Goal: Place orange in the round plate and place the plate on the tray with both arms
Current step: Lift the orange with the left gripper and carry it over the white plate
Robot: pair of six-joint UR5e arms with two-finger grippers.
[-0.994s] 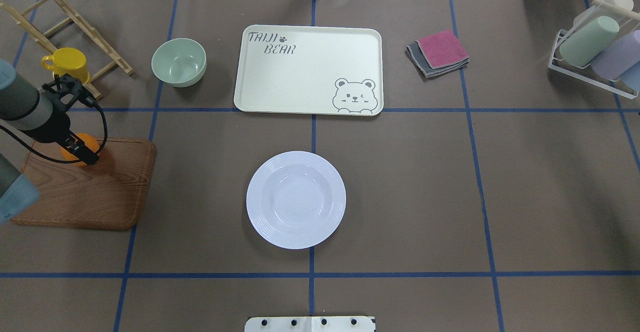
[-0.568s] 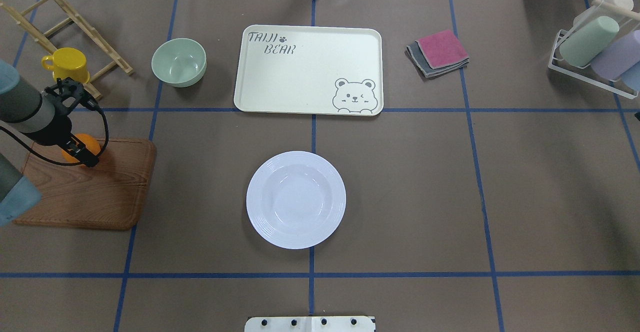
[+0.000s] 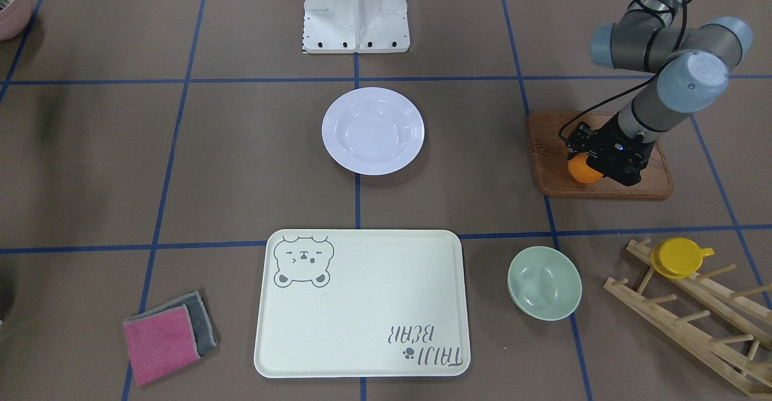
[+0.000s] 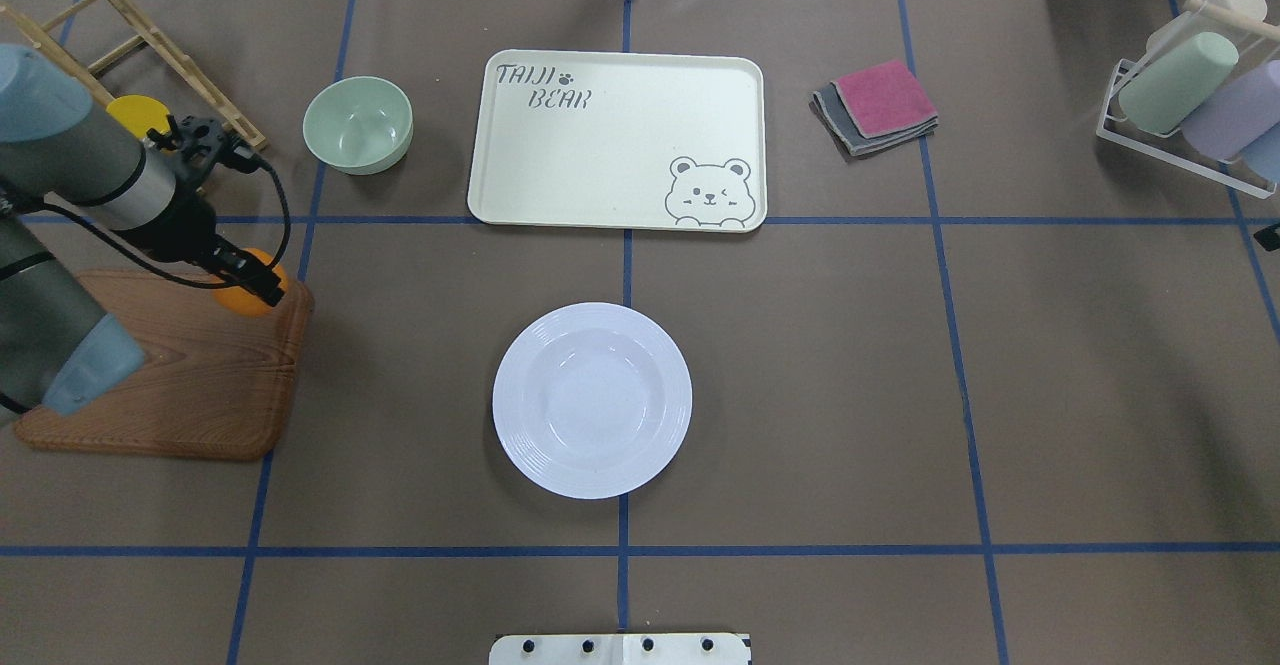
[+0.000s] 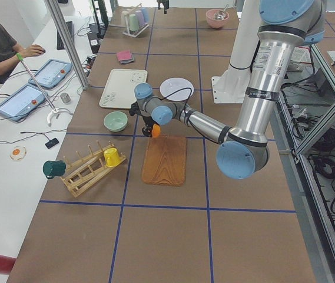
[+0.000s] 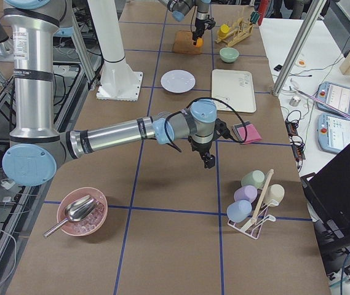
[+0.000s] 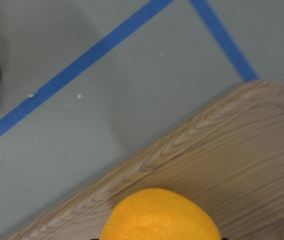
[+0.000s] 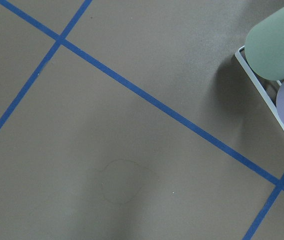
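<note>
My left gripper has the orange. It will let go of it in the middle of the white round plate [image 3: 376, 129]. The orange is now just above the board's corner.
The orange [image 4: 240, 295] [image 3: 582, 170] is held in my left gripper [image 4: 258, 283], which is shut on it just above the far right corner of the brown wooden board [image 4: 180, 385]. In the left wrist view the orange [image 7: 159, 215] fills the bottom centre over the board's edge. The white round plate [image 4: 592, 400] [image 3: 373, 131] lies empty at the table's middle. Beyond it sits the cream tray [image 4: 600, 145] [image 3: 362, 304], also empty. My right gripper [image 6: 208, 161] hangs over bare table near the cup rack; I cannot tell whether it is open or shut.
A pale-green bowl [image 4: 358, 125] stands left of the tray. A yellow cup [image 4: 135, 113] hangs on a wooden rack [image 4: 150, 45] at far left. Folded cloths [image 4: 880, 105] lie right of the tray. A rack of cups [image 4: 1190, 95] stands at far right.
My left arm has swung right with the orange, from the board's far side to its far right corner. The plate and tray have stayed put.
</note>
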